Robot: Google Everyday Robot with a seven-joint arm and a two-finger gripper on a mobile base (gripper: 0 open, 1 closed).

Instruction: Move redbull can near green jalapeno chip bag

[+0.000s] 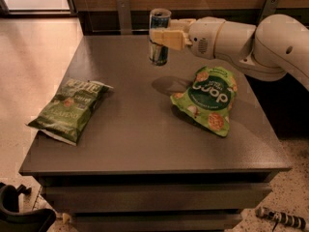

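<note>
My gripper is going to release the redbull can so that it stands upright on the table point(115, 127) beside the inner edge of the green jalapeno chip bag. The can is now lifted above the table.
The redbull can point(159, 36) is slim, blue and silver, upright and lifted clear above the grey table point(145, 129); its shadow falls on the tabletop below. My gripper point(165, 37) reaches in from the right and is shut on the can around its middle. The green jalapeno chip bag point(71, 108) lies flat near the table's left edge, well to the left of and nearer the front than the can.
A brighter green bag with a dark round logo point(208, 99) lies at the right of the table, just below my arm point(251, 45). A wooden wall with metal brackets runs behind the table. A dark object point(19, 211) sits on the floor at front left.
</note>
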